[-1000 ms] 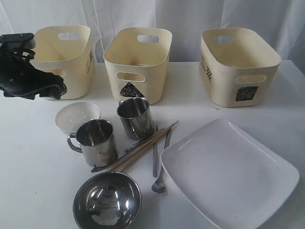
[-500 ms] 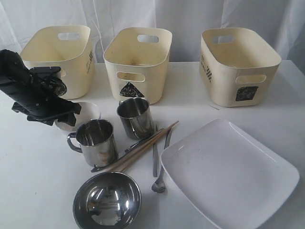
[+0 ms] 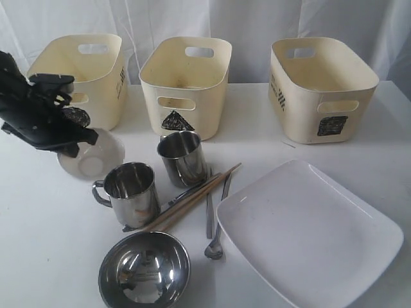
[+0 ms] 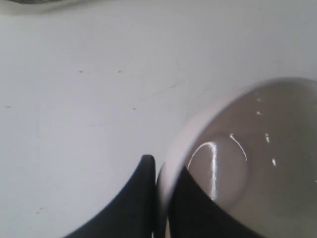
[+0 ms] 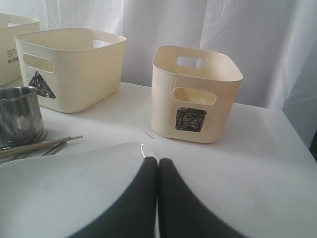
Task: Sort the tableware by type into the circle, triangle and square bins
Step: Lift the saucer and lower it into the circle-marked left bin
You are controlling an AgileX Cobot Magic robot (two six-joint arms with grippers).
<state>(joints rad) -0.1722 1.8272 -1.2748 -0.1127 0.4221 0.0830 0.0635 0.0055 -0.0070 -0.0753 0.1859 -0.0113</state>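
Note:
I should release the small white bowl with my left gripper down inside the cream circle bin (image 3: 82, 77), beside the triangle bin.
My left gripper (image 3: 78, 140) is shut on the rim of the small white bowl (image 3: 92, 158), which hangs tilted in front of the left cream bin (image 3: 87, 67). In the left wrist view one finger (image 4: 138, 203) is outside the bowl (image 4: 257, 148) and the other inside. The triangle bin (image 3: 186, 80) and the square bin (image 3: 321, 83) stand at the back. Two steel mugs (image 3: 131, 191) (image 3: 183, 157), wooden chopsticks (image 3: 192, 199), a spoon (image 3: 215, 247), a steel bowl (image 3: 144, 269) and the white square plate (image 3: 308, 231) lie in front. My right gripper (image 5: 158, 161) is shut and empty, over the plate's corner (image 5: 64, 188).
The left bin's mark is mostly in sight beside my left gripper. More steel cutlery (image 3: 209, 215) lies beside and under the chopsticks. White curtains hang behind the bins. The right wrist view also shows the square bin (image 5: 195, 94), the triangle bin (image 5: 69, 64) and a mug (image 5: 20, 114).
My left arm came down onto the white bowl, shut on its rim, and lifted it tilted off the table toward the left. Nothing else has moved, except the steel mug beside the bowl, which has shifted slightly.

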